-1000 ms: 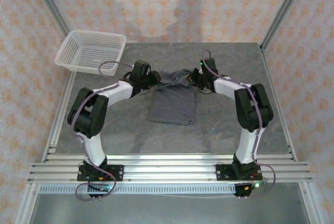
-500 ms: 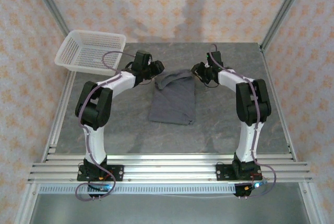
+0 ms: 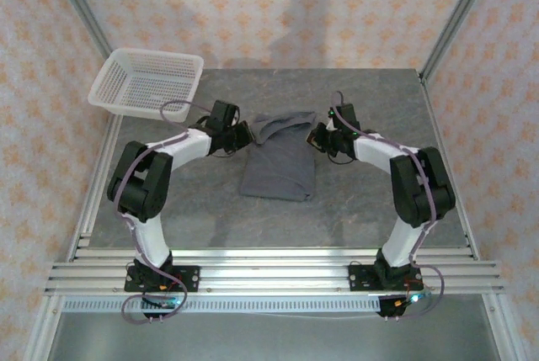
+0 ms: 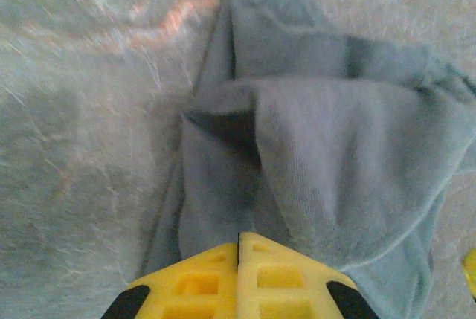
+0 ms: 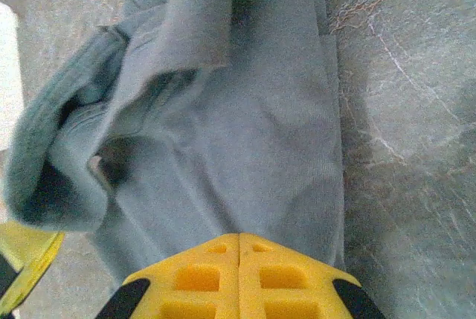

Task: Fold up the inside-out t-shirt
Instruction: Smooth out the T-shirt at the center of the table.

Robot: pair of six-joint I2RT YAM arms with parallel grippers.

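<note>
The t-shirt's far end is heaped double, so I will flatten it before my left gripper takes the t-shirt's shoulder [image 3: 258, 119] to fold.
The dark slate-grey t-shirt [image 3: 278, 166] lies as a narrow folded strip on the middle of the table, its far end bunched and doubled over. My left gripper [image 3: 245, 135] is empty just over the shirt's left edge and my right gripper [image 3: 315, 135] is empty just over its right edge. In the left wrist view the yellow fingertips [image 4: 256, 248] are pressed together on the left gripper [image 4: 239, 236], with the t-shirt [image 4: 327, 155] lying loose beneath and beyond them. The right gripper [image 5: 239, 237] is likewise shut, with the t-shirt [image 5: 245, 133] spreading ahead of it in loose folds.
A white mesh basket [image 3: 147, 83] sits at the table's far left corner, behind the left arm. The grey stone-patterned table [image 3: 370, 201] is bare round the shirt. Metal frame posts and patterned walls close in the sides and back.
Both grippers moved away to the far side with the shirt's far end, then came back toward the near side. That end now lies doubled over the strip.
</note>
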